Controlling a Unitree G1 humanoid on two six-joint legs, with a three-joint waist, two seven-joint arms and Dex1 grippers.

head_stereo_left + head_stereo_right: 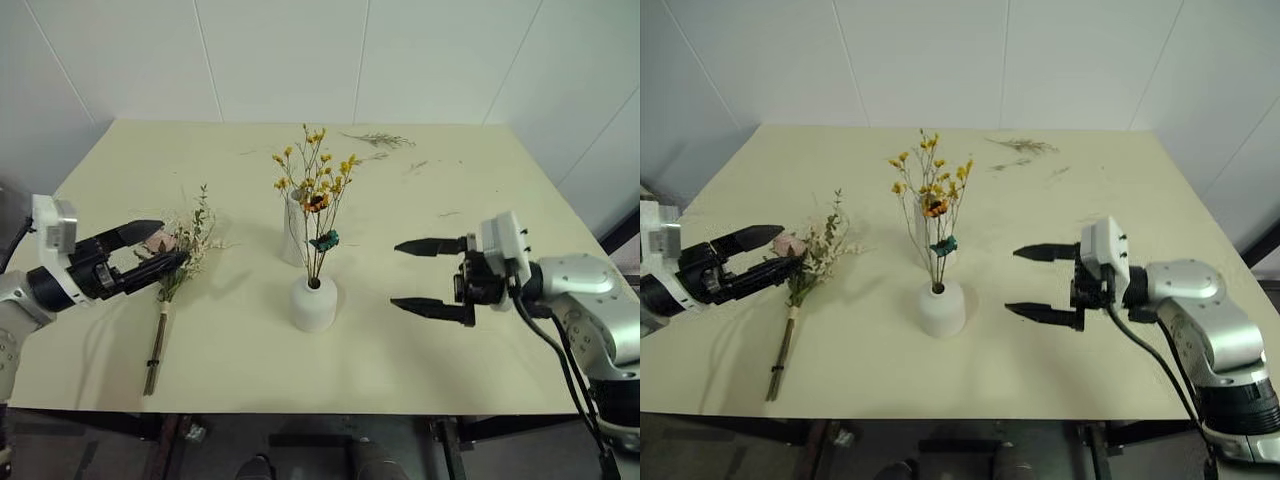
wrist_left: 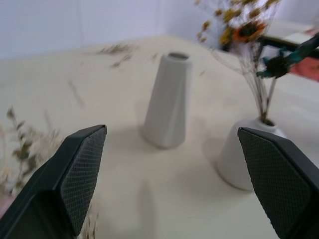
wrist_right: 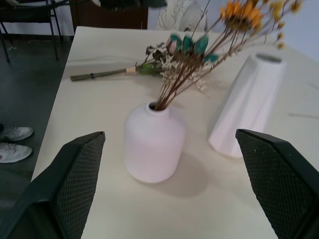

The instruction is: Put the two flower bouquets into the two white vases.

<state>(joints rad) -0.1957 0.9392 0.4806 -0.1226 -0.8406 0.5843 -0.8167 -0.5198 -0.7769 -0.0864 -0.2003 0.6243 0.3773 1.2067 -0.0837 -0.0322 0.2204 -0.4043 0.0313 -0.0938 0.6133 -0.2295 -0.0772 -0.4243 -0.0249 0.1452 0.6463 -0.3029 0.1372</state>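
Next, my left gripper will go to the tan wrap [image 1: 165,308] around the stems of the pink rose bouquet, just below its leaves, and close there.
The yellow-orange bouquet [image 1: 315,185] stands with its stems in the short round white vase [image 1: 313,303] at mid-table. Just behind it stands the tall faceted white vase [image 1: 293,238], with nothing in it. The pink rose bouquet [image 1: 172,272] lies flat on the table at the left, stem toward the near edge. My left gripper [image 1: 172,242] is open, its fingertips at the bouquet's blossom end; I cannot tell whether they touch it. My right gripper [image 1: 395,275] is open and holds nothing, level to the right of the short vase, pointing at it. The right wrist view shows both vases [image 3: 153,142] and the rose bouquet [image 3: 124,72].
Loose dried sprigs [image 1: 378,140] lie near the table's far edge. A white wall runs close behind the pale yellow table [image 1: 480,370]. A person's shoes [image 3: 15,142] show on the floor beyond the table's near edge.
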